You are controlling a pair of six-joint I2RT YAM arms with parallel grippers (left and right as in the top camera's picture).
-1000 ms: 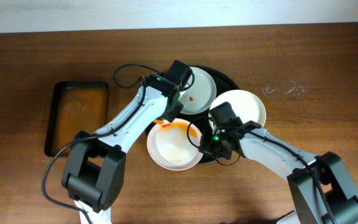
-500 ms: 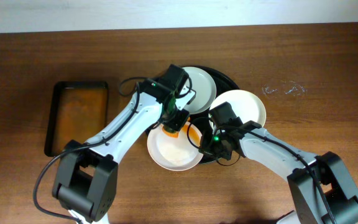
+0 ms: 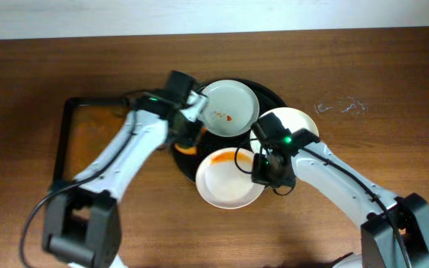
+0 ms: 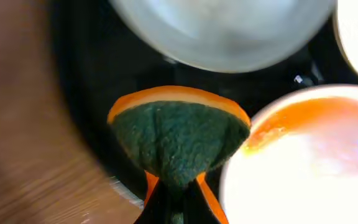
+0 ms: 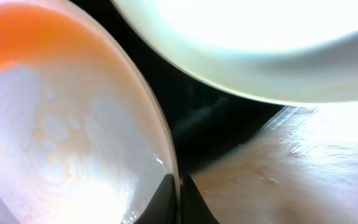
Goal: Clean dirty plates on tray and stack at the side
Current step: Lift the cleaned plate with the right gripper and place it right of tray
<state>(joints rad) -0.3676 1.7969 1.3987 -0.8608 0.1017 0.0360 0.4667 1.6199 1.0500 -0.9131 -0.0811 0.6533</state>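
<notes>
Next, I let go of the near plate with my right gripper on the brown wooden table (image 3: 360,141), just in front of the white smudges.
Three white plates lie over the round black tray (image 3: 275,95). The far plate (image 3: 229,108) has small red smears. The right plate (image 3: 293,125) has a red smear. The near plate (image 3: 228,179) has an orange smear along its far rim and overhangs the tray's front edge. My right gripper (image 3: 264,168) is shut on this plate's right rim, as the right wrist view shows with the gripper (image 5: 179,194) pinching the plate (image 5: 61,124). My left gripper (image 3: 188,137) is shut on a green and orange sponge (image 4: 179,134), held over the tray's left side, beside the near plate (image 4: 303,162).
A rectangular black tray (image 3: 67,141) with brownish liquid lies at the left, partly under my left arm. The brown wooden table (image 3: 393,89) stretches to the right of the round tray. White smudges (image 3: 339,107) mark the table at the right.
My left gripper has drawn the sponge off the near plate and moved left over the tray's left side. The near plate, held by my right gripper, has shifted right.
</notes>
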